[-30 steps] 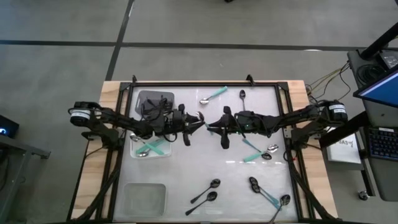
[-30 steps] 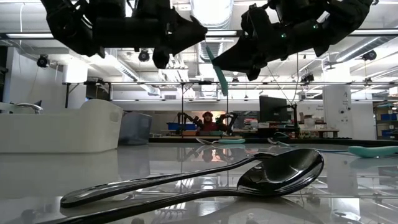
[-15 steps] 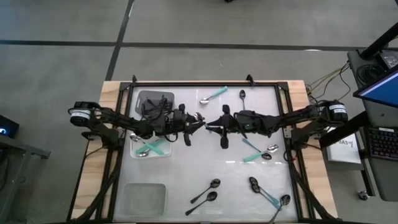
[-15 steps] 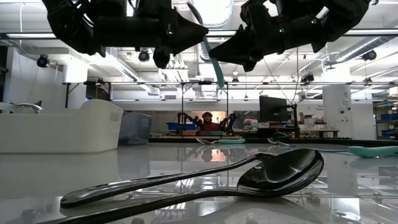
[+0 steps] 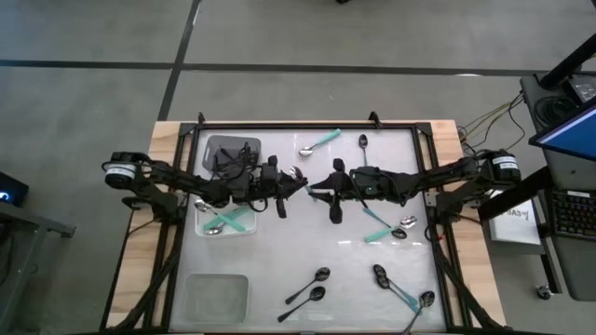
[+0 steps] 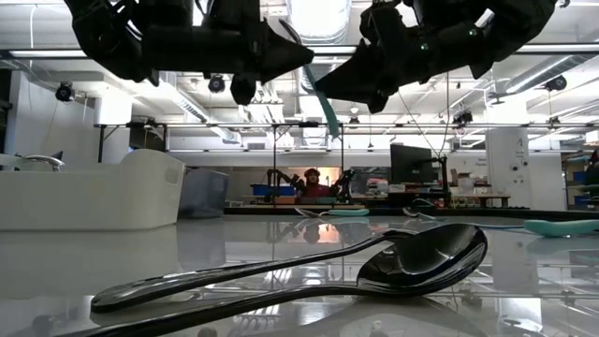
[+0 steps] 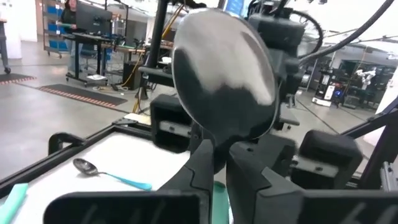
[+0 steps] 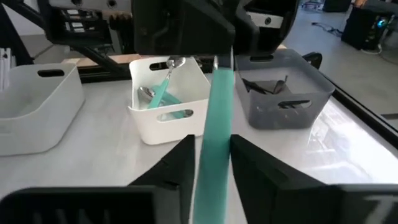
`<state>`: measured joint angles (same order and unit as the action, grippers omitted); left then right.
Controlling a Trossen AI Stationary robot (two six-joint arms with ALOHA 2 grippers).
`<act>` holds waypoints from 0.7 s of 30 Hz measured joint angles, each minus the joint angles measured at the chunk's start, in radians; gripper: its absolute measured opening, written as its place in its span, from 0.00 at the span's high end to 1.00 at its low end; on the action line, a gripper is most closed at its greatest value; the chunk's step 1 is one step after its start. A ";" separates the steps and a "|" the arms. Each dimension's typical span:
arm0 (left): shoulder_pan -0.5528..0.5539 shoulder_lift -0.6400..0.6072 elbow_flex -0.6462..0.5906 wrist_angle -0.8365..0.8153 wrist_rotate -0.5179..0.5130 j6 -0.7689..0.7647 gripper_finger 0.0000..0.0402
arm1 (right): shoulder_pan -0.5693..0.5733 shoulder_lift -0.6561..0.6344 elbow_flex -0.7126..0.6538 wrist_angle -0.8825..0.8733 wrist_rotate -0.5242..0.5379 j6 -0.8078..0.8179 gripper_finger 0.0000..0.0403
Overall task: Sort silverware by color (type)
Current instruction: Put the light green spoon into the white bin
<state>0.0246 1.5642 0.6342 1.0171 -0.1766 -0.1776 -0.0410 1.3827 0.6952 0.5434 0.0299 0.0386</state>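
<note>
Next, I drop my left gripper's spoon atop the teal-handled spoons in the white bin (image 5: 229, 218).
A spoon with a silver bowl (image 7: 224, 74) and a teal handle (image 8: 214, 124) hangs in the air over the table's middle, between my two grippers. My left gripper (image 5: 300, 177) comes in from the left and is shut on it just under the bowl. My right gripper (image 5: 315, 189) faces it from the right. Its fingers stand apart on either side of the teal handle (image 6: 326, 103). More spoons lie scattered on the white table, among them a teal-handled one (image 5: 319, 142) and a blue-handled one (image 5: 363, 141) at the far side. My left gripper pinches the spoon's neck (image 7: 216, 146), just below the bowl, between its two fingers. The fingers come in level from the table's left. The spoon is lifted clear, bowl up, with the handle slanting down below the fingers. My right gripper has the teal handle (image 8: 217, 106) between its parted fingers. A narrow gap shows beside one finger (image 8: 183, 155). Whether the other finger touches the handle, I cannot tell.
At the left stand a grey bin (image 5: 209, 141) with black spoons, a white bin (image 5: 251, 231) with teal-handled spoons and another white bin (image 5: 191, 279) at the near corner. Black spoons (image 5: 307, 284) and others (image 5: 400, 288) lie near the front edge. A large black spoon (image 6: 412, 257) fills the low view.
My left gripper has shut on the spoon's neck without shifting its place. The spoon has tipped a little: in the low view its upper part now shows above my left gripper, and the handle slants more.
</note>
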 joint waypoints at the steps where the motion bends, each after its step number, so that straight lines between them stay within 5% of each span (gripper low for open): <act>1: 0.000 0.000 -0.001 -0.005 -0.001 0.000 0.99 | 0.000 -0.005 0.000 -0.008 0.000 0.004 0.75; 12: 0.044 -0.103 0.011 -0.228 -0.001 0.000 0.99 | 0.000 -0.129 0.001 -0.221 0.022 0.015 0.60; 17: 0.045 -0.223 0.087 -0.650 0.001 0.000 0.99 | 0.000 -0.196 0.002 -0.322 0.023 0.040 0.59; 21: 0.036 -0.311 0.244 -1.138 0.001 -0.028 0.99 | 0.000 -0.210 0.002 -0.367 0.023 0.052 0.59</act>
<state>0.0606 1.2534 0.8783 -0.1208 -0.1754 -0.2053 -0.0410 1.1731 0.6968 0.1767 0.0525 0.0907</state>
